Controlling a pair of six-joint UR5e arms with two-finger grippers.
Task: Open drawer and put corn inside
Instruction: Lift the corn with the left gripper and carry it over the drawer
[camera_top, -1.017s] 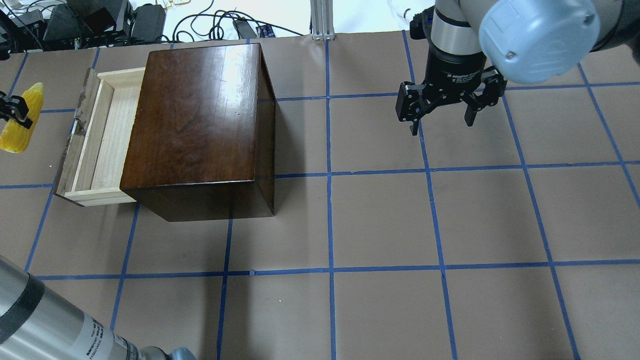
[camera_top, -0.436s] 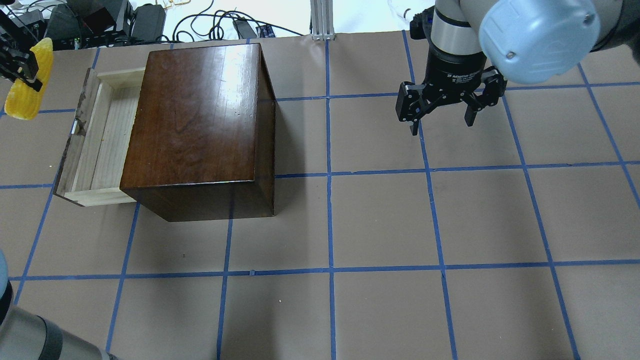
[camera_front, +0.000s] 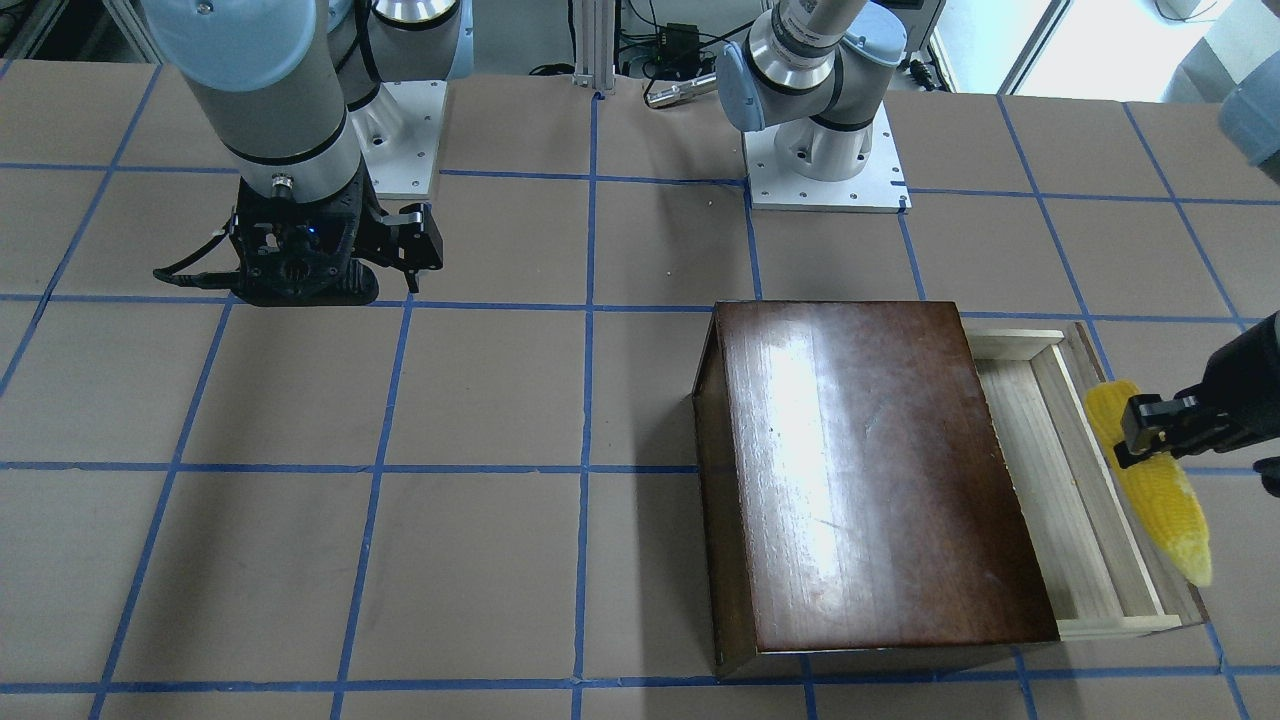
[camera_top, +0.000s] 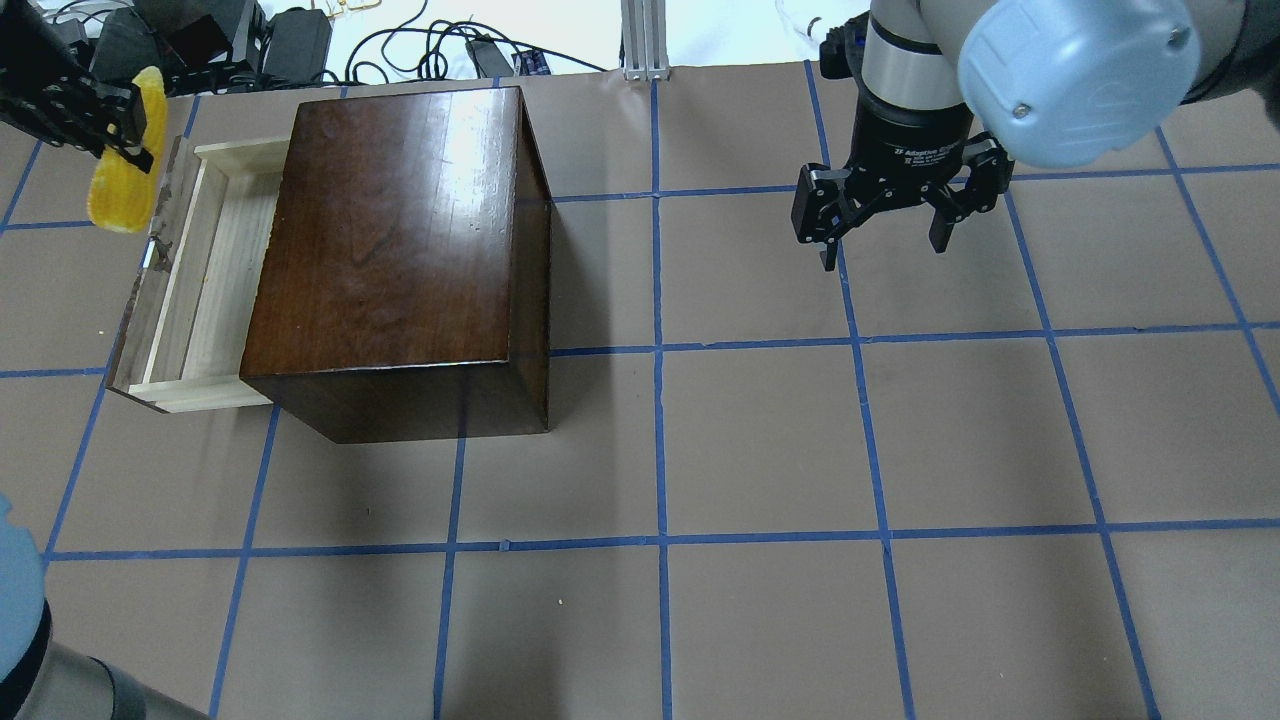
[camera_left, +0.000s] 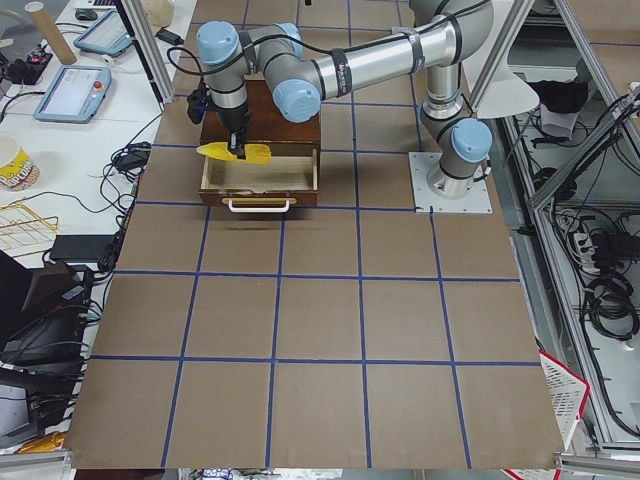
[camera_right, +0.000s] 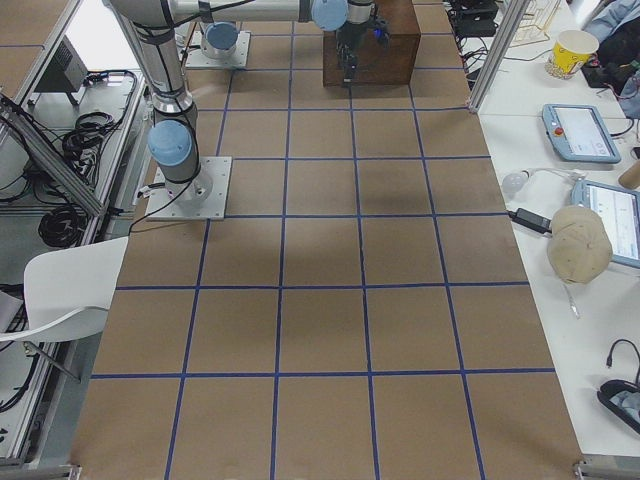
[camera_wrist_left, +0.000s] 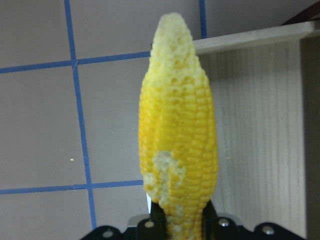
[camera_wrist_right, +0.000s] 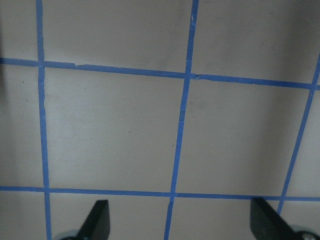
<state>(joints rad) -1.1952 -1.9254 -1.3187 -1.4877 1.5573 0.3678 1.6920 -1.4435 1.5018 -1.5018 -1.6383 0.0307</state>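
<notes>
Next, my left gripper lets go of the yellow corn halfway (camera_front: 1039, 486) (camera_wrist_left: 245, 205) along the bottom of the pale tray, between the tray's ends.
The drawer (camera_top: 215, 270) stands pulled out of the dark brown cabinet (camera_top: 400, 250) to its left, its pale tray bare. My left gripper (camera_top: 132, 125) is shut on the yellow corn (camera_top: 120, 185) and holds it in the air over the far end of the drawer's dark front panel (camera_top: 150, 280). In the front view the corn (camera_front: 1160, 490) hangs lengthwise along that panel beside the drawer (camera_front: 1050, 480). In the left wrist view the corn (camera_wrist_left: 177, 140) covers the line between table and tray. My right gripper (camera_top: 885, 252) is open and empty, far to the right.
The cabinet (camera_front: 860, 470) rises well above the drawer. Cables and dark boxes (camera_top: 200, 45) lie beyond the table's far edge, close behind my left gripper. Brown table with blue tape lines (camera_top: 760, 450) lies between the cabinet and my right gripper. The right wrist view shows only table (camera_wrist_right: 125, 130).
My left gripper has carried the corn away from the robot and to the right, from the table left of the drawer to over its front panel. The right arm has not moved.
</notes>
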